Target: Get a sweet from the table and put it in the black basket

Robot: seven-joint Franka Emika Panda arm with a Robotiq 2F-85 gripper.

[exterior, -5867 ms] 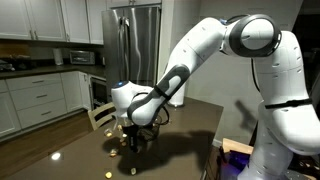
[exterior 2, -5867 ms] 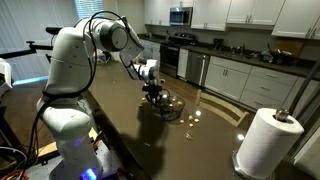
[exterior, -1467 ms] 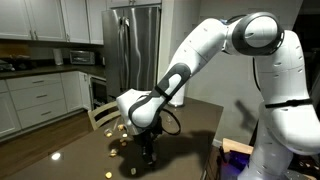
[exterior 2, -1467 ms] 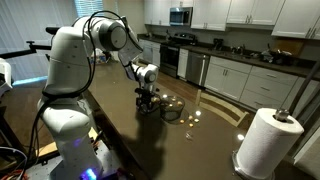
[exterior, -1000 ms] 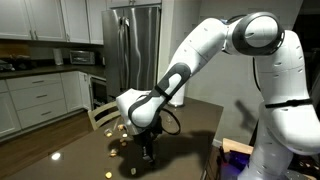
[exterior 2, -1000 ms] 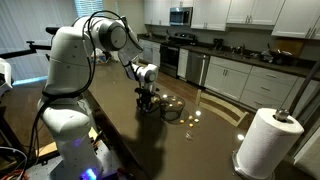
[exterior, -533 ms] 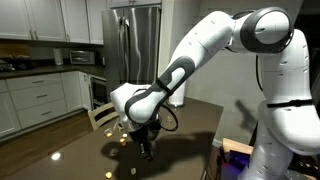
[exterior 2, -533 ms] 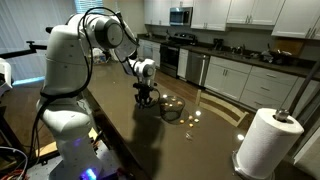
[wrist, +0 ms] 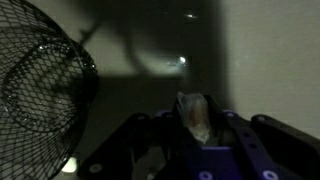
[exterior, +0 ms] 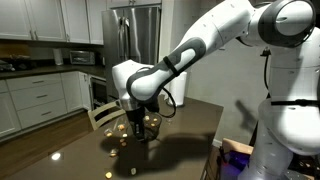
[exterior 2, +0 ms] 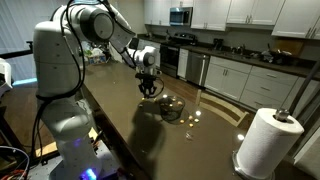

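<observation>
The robot's gripper needs to release the sweet onto the middle of the black basket's bottom [exterior: 144, 132] [wrist: 28, 88], inside the round wire mesh.
My gripper [wrist: 193, 122] is shut on a small pale wrapped sweet [wrist: 192, 112] and holds it above the dark brown table [exterior 2: 130, 135]. In both exterior views the gripper [exterior: 137, 128] [exterior 2: 148, 89] hangs a little above the tabletop. The black basket [wrist: 40, 90], round wire mesh, fills the left of the wrist view, beside and below the gripper. It stands on the table just beyond the gripper in an exterior view [exterior 2: 172, 107] and close beside it in an exterior view [exterior: 153, 127].
A few loose gold sweets [exterior: 113, 150] lie on the table near the basket, also shown in an exterior view [exterior 2: 190, 120]. A paper towel roll [exterior 2: 268, 140] stands at a table corner. White kitchen counters [exterior 2: 250, 75] and a steel fridge [exterior: 135, 45] are behind.
The gripper was down at the tabletop; it has risen off the table with the sweet between its fingers and shifted toward the basket.
</observation>
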